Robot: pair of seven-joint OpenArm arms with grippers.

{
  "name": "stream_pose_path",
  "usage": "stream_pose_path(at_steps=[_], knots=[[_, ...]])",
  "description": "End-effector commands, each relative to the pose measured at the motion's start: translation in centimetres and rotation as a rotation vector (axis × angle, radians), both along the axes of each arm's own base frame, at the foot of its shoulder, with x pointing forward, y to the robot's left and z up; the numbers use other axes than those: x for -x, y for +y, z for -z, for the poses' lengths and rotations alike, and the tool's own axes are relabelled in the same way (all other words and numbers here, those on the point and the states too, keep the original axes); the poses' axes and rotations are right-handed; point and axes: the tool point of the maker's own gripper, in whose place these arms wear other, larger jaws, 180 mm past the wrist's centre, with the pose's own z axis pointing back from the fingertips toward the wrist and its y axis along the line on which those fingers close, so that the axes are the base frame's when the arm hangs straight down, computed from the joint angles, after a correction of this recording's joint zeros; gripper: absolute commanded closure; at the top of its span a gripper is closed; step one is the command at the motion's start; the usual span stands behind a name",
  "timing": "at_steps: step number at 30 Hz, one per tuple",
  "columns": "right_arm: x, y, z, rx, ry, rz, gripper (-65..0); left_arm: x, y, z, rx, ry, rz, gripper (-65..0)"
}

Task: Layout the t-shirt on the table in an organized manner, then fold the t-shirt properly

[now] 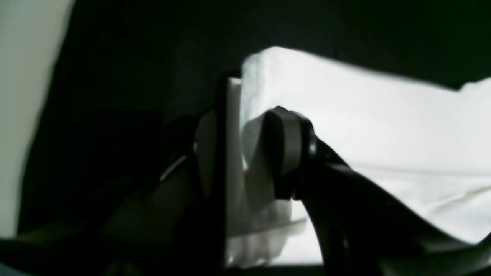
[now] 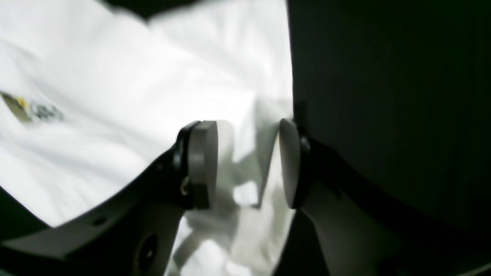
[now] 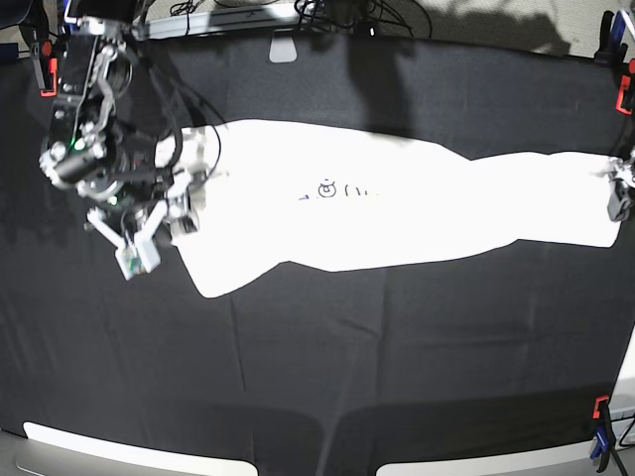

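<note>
The t-shirt's far edge sags toward its loose end, so next my left gripper pinches the end's edge [image 3: 614, 230] and pulls the t-shirt straight before folding.
The white t-shirt [image 3: 397, 208] lies stretched in a long band across the black-clothed table [image 3: 347, 367], with a small print [image 3: 342, 190] showing near its middle. My right gripper [image 3: 139, 253] is at the shirt's left end. In the right wrist view that gripper [image 2: 247, 165] is open, its pads apart over the cloth edge [image 2: 115, 96], and nothing is pinched. My left gripper [image 3: 617, 203] is at the shirt's right end. In the left wrist view it [image 1: 247, 153] stands open, with the shirt's edge [image 1: 364, 126] loose between and behind the fingers.
Orange clamps sit on the table's edges at the far right [image 3: 623, 94], far left [image 3: 45, 69] and near right [image 3: 598, 412]. Cables [image 3: 327, 15] run along the far edge. The right arm's body [image 3: 84, 129] hangs over the table's left side.
</note>
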Motion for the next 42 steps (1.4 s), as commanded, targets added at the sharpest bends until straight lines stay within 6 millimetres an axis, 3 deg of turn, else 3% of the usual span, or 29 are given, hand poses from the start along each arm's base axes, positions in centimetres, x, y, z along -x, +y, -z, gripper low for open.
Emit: stream_pose_path(at_steps=[1,5,9,14,18,21,25,28,35,42], knots=[[-1.2,0.3,-2.0,-0.026,-0.071,-0.012,-25.7,-0.8,0.7,-1.8,-0.016,-0.042,0.004,-22.0],[-2.4,1.0,-3.6,-0.075,-0.109,-0.026,-25.7,-0.5,-0.2,-0.7,0.006,-0.015,0.007,-22.0],[-2.6,1.1,-3.8,-0.078,-0.097,-0.031,-25.7,-0.2,-1.1,0.5,0.032,0.017,-0.005,-22.0],[-2.6,1.1,-3.8,-0.078,-0.097,-0.031,-25.7,0.3,0.0,1.7,0.026,0.087,-0.089,-21.0],[-2.6,1.1,-3.9,-0.079,-0.098,-0.031,-25.7,1.3,-0.5,2.9,0.048,0.171,-0.074,-11.6],[-2.8,1.1,-4.1,-0.085,-0.112,-0.032,-25.7,1.4,-3.1,2.1,0.16,0.162,0.038,-4.8],[-2.9,1.2,-4.4,-0.091,-0.128,-0.032,-25.7,1.3,-4.3,1.1,0.28,0.163,0.058,0.0],[-3.0,1.2,-4.4,-0.092,-0.132,-0.032,-25.6,0.7,-3.4,-0.1,0.277,0.13,0.052,0.0],[-3.0,1.3,-4.6,-0.096,-0.14,-0.032,-25.6,-0.8,1.6,-4.5,0.142,0.029,0.013,0.0],[-3.2,1.3,-4.9,-0.106,-0.162,-0.033,-25.6,-0.8,2.9,-5.3,0.098,0.034,0.008,0.0]])
